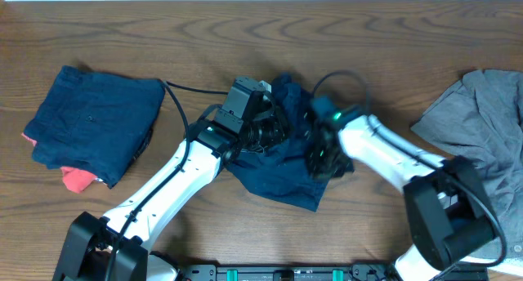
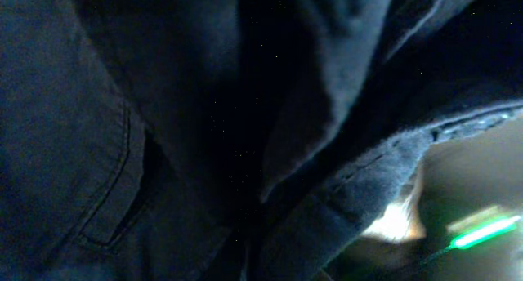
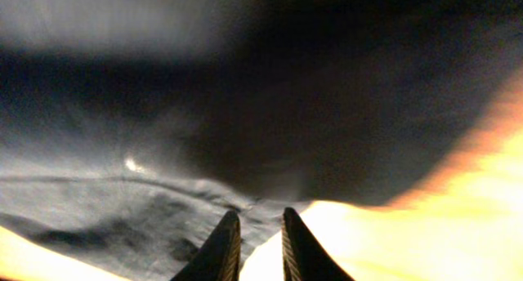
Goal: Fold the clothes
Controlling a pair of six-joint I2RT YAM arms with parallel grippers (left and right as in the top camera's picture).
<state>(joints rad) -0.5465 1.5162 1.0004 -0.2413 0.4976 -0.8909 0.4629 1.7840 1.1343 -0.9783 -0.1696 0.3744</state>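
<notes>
The shorts' upper folds have my left gripper deep inside them, so I should pull it out and grab the shorts' outer edge (image 1: 238, 170) opposite my right gripper to spread them.
Crumpled dark navy shorts (image 1: 278, 173) lie at the table's middle, with both arms meeting over them. My left gripper (image 1: 265, 130) is buried in the shorts' upper folds. The left wrist view is filled by navy fabric (image 2: 163, 109) with a pocket seam, and its fingers are hidden. My right gripper (image 1: 320, 154) is at the shorts' right side. In the right wrist view its fingers (image 3: 260, 217) are nearly together on the fabric's edge (image 3: 122, 216).
A folded navy garment (image 1: 94, 122) lies at the left with a coral-red piece (image 1: 75, 179) poking out beneath it. A grey garment (image 1: 482, 118) lies crumpled at the right edge. The table is brown wood (image 1: 245, 36).
</notes>
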